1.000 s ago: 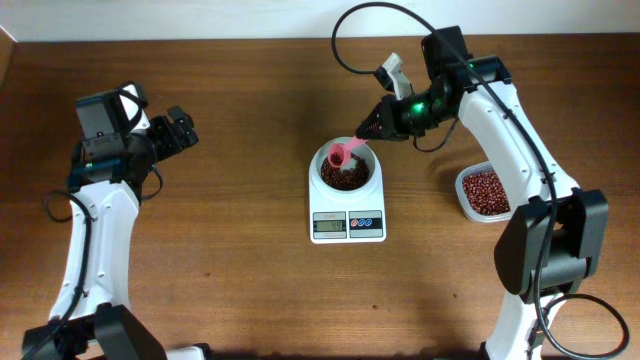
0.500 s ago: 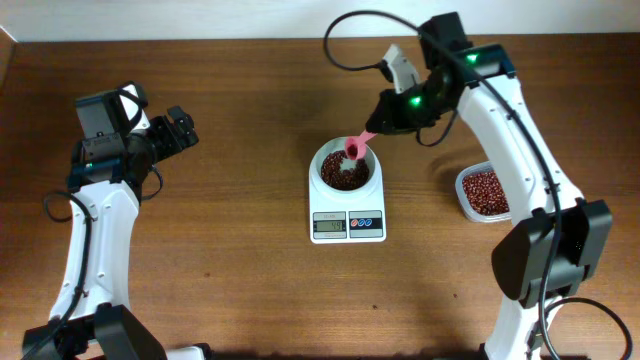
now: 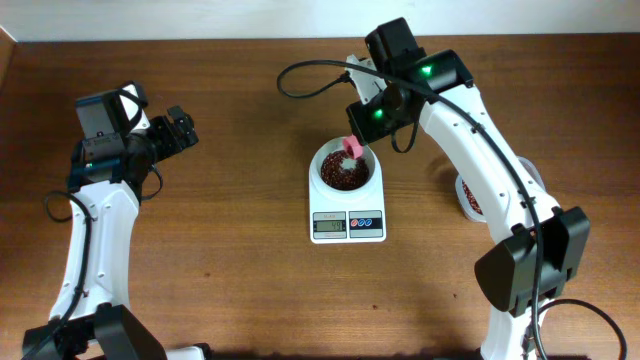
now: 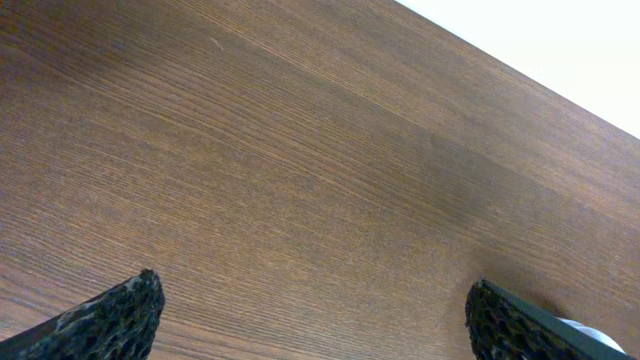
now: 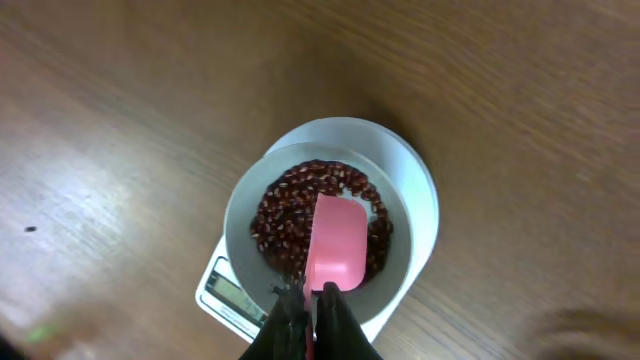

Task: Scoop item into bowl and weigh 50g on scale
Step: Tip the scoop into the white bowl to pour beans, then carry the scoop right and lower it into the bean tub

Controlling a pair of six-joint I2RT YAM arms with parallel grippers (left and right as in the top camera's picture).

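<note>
My right gripper is going to let go of the pink scoop on the beans in the clear tub (image 3: 498,181).
The white bowl (image 3: 326,160) stands on the white scale (image 3: 347,226), with a heap of dark red-brown beans (image 3: 342,176) inside. In the right wrist view the bowl (image 5: 238,228) and its beans (image 5: 284,211) lie straight below, and the scale (image 5: 233,291) shows its display. My right gripper (image 3: 358,137) (image 5: 312,296) is shut on the handle of a pink scoop (image 3: 352,148) (image 5: 336,240). The scoop hangs over the bowl's far side, and no beans show on its blade. My left gripper (image 3: 186,128) (image 4: 312,292) stands open over bare wood at the far left.
A clear tub of beans (image 3: 466,196) sits to the right of the scale, mostly hidden behind my right arm. A black cable (image 3: 300,72) loops above the table behind the bowl. Bare wooden table lies between the two arms.
My right arm has swung left, and its wrist now hangs over the bowl's far rim. The scoop stays over the bowl, turned to point down. The left arm has not moved.
</note>
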